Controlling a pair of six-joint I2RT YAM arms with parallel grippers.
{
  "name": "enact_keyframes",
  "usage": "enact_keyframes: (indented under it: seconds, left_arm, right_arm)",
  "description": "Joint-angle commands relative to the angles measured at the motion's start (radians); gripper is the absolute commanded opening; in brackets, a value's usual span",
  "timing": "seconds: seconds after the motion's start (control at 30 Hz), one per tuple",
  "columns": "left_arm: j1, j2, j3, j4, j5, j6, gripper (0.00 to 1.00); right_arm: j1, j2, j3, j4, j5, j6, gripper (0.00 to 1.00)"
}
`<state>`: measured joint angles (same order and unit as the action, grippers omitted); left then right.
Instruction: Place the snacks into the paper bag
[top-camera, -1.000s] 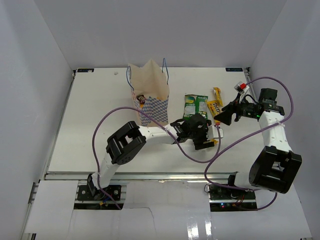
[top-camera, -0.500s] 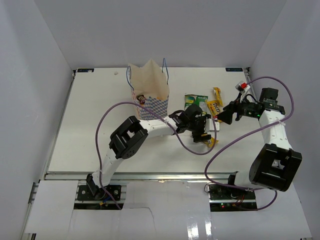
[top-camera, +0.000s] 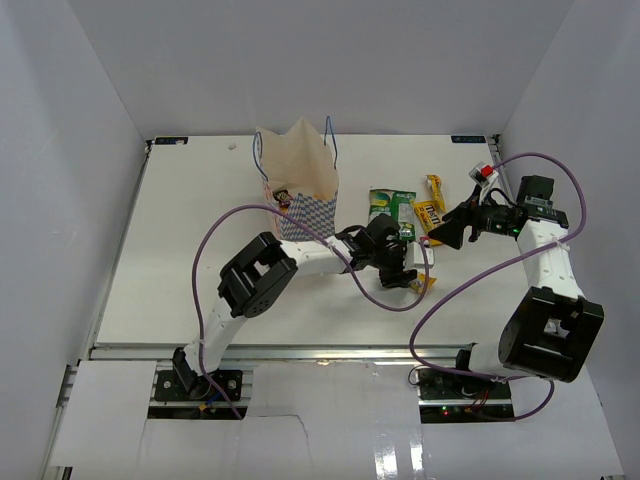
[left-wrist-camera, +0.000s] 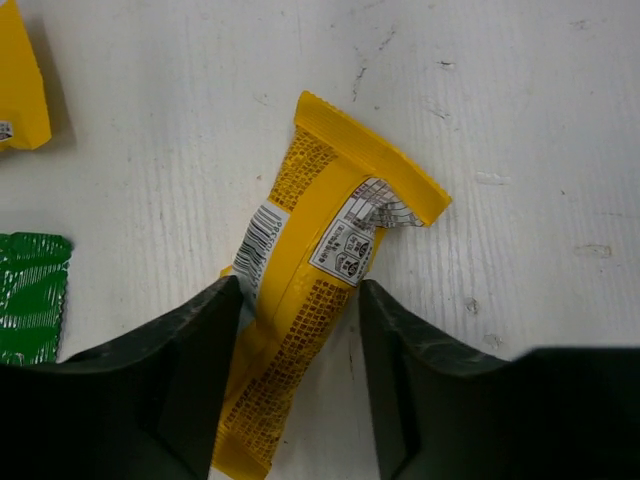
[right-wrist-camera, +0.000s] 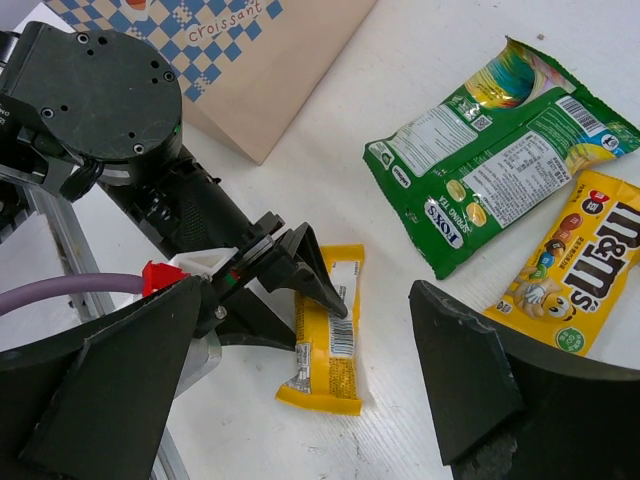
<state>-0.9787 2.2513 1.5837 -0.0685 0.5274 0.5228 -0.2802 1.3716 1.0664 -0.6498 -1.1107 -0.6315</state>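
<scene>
The middle of the yellow M&M's packet (top-camera: 437, 194) that lies behind the other yellow candy packet, farthest from my left gripper, should be gripped next by my right gripper.
A yellow bar (left-wrist-camera: 322, 225) lies flat on the white table, and my left gripper (left-wrist-camera: 298, 292) straddles its lower half. The jaws are open; one finger touches the wrapper's edge and the other stands just beside it. The top view shows this gripper (top-camera: 405, 272) right of the paper bag (top-camera: 300, 185), over the bar (top-camera: 421, 283). The bag stands upright, tan with a blue checker base. A green pouch (top-camera: 390, 210), a yellow candy packet (top-camera: 430, 214) and another yellow bar (top-camera: 435, 187) lie behind. My right gripper (top-camera: 440, 238) hovers open above the packets, holding nothing.
In the right wrist view, the left arm's wrist (right-wrist-camera: 100, 90) sits between the bag (right-wrist-camera: 270, 60) and the yellow bar (right-wrist-camera: 330, 340). The green pouch (right-wrist-camera: 490, 150) and candy packet (right-wrist-camera: 575, 270) lie close together. White walls enclose the table.
My left gripper slid a little toward the bag side and came down over the yellow bar, its jaws narrowing around it. The right arm shifted only slightly.
</scene>
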Motion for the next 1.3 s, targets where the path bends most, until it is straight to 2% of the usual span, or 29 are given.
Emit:
enact_keyframes:
  seconds: [0.0,0.2,0.3,0.43,0.7,0.87,1.0,1.07,1.1,1.13,1.27]
  left_arm:
    - [0.003,-0.044,-0.06,-0.028,-0.05,-0.046,0.57]
    - [0.003,-0.11,-0.132,0.033,-0.121,-0.108,0.29]
    - [0.003,-0.159,-0.172,0.053,-0.125,-0.154,0.2]
    - [-0.011,-0.294,-0.258,0.1,-0.122,-0.23,0.13]
    - [-0.057,-0.723,-0.517,0.145,-0.19,-0.435,0.09]
    - [-0.063,-0.924,-0.576,0.142,-0.244,-0.613,0.09]
    - [-0.061,-1.041,-0.536,0.09,-0.363,-0.671,0.12]
    - [-0.055,-1.088,-0.487,0.079,-0.487,-0.67,0.12]
    - [-0.042,-1.102,-0.472,0.079,-0.536,-0.676,0.02]
    - [-0.029,-1.118,-0.437,0.079,-0.634,-0.682,0.0]
    - [0.099,-1.101,-0.349,0.078,-0.696,-0.714,0.0]
  right_arm:
    - [-0.001,-0.006,0.023,-0.01,-0.037,0.001,0.91]
    - [-0.001,-0.014,0.018,-0.01,-0.038,0.0,0.91]
    - [-0.001,-0.016,0.017,-0.011,-0.037,-0.002,0.91]
    - [-0.001,-0.014,0.02,-0.01,-0.029,-0.005,0.91]
    - [-0.001,0.007,0.046,-0.008,0.028,-0.019,0.91]
    - [-0.002,0.033,0.063,-0.011,0.046,-0.025,0.91]
    - [-0.001,0.05,0.072,-0.011,0.052,-0.023,0.91]
    - [-0.001,0.06,0.076,-0.011,0.055,-0.023,0.91]
    - [-0.001,0.064,0.078,-0.011,0.055,-0.023,0.91]
    - [0.001,0.07,0.081,-0.011,0.055,-0.025,0.9]
    - [0.001,0.081,0.092,-0.013,0.06,-0.025,0.9]
